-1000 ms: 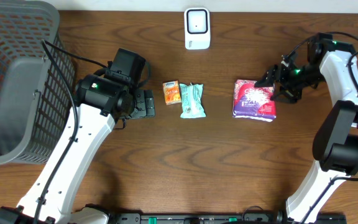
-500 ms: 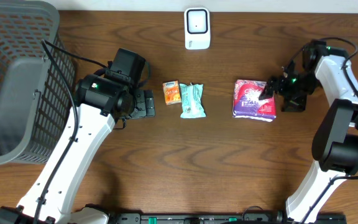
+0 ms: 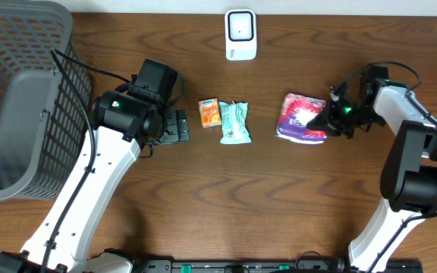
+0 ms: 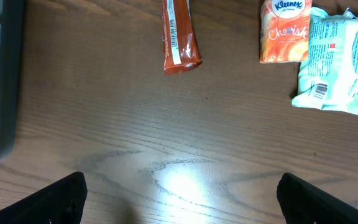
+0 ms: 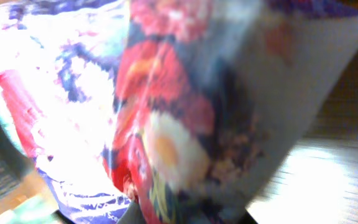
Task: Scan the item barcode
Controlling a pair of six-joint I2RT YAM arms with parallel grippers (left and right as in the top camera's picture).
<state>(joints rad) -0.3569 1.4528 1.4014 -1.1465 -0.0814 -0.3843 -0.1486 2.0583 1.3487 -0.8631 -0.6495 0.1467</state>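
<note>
I need to release the floral packet from my right gripper on the bare wood behind its white forearm, away from the scanner.
A purple-and-red floral packet (image 3: 300, 119) lies right of centre, its right end crumpled and tilted up. My right gripper (image 3: 332, 114) is shut on that end. The packet (image 5: 166, 106) fills the right wrist view, blurred, and no barcode shows on it. The white scanner (image 3: 240, 34) stands at the back centre, apart from the packet. My left gripper (image 3: 174, 127) hangs open over bare wood left of centre, its two dark fingertips (image 4: 61, 196) wide apart with nothing between them.
An orange Kleenex pack (image 3: 209, 112) and a teal pack (image 3: 234, 122) lie side by side mid-table. A red-brown bar (image 4: 178, 34) lies near them in the left wrist view. A grey mesh basket (image 3: 21, 98) fills the far left.
My right gripper moved down and left onto the floral packet's right edge and closed on it. The packet has crumpled and shifted slightly left. The left arm has not moved.
</note>
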